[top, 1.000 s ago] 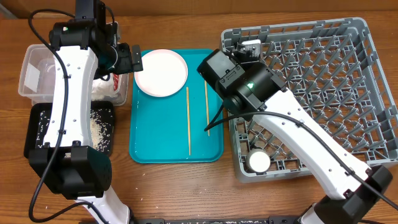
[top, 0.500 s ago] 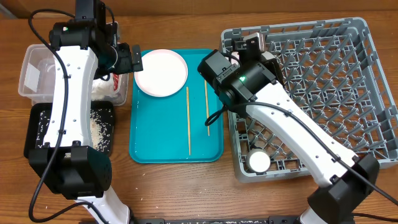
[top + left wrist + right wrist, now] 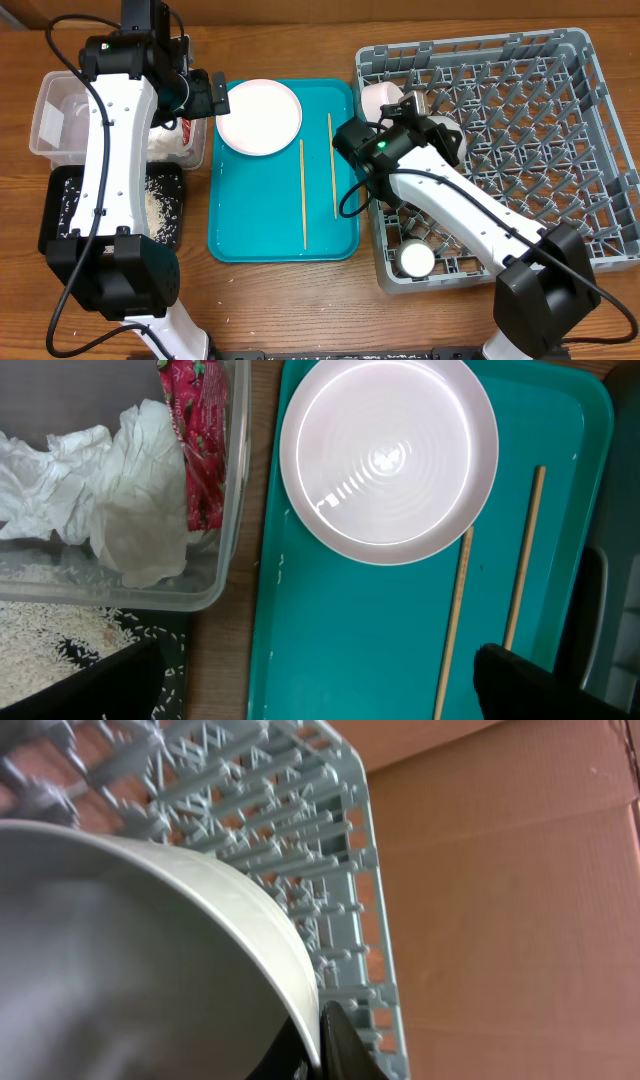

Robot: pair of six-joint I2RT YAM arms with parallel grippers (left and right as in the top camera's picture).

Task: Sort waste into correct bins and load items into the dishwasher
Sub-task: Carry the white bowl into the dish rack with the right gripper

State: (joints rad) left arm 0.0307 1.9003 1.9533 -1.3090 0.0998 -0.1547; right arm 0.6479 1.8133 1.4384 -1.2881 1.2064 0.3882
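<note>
The white bowl in my right gripper will go into the rack [image 3: 401, 163], where my right gripper will release it between the other white bowl and the small white cup.
My right gripper [image 3: 325, 1030] is shut on the rim of the white bowl [image 3: 150, 960], held tilted over the back left of the grey dish rack [image 3: 520, 150]; in the overhead view the bowl [image 3: 443, 133] sits beside my wrist. Another white bowl [image 3: 379, 97] and a small white cup [image 3: 417, 260] are in the rack. The white plate [image 3: 259, 116] and two chopsticks [image 3: 303, 195] lie on the teal tray [image 3: 240, 230]. My left gripper [image 3: 320, 700] is open and empty above the tray's left edge, near the plate [image 3: 388, 455].
The clear tub [image 3: 50, 110] holds crumpled tissue [image 3: 110, 490] and the red wrapper [image 3: 203, 440]. The black tray [image 3: 60, 215] in front of it holds loose rice [image 3: 160, 205]. A cardboard wall [image 3: 500, 870] stands behind the rack.
My right arm has swung its wrist down and forward over the rack's left side, carrying the white bowl. The white bowl now shows at the rack's back left. The left arm has not moved.
</note>
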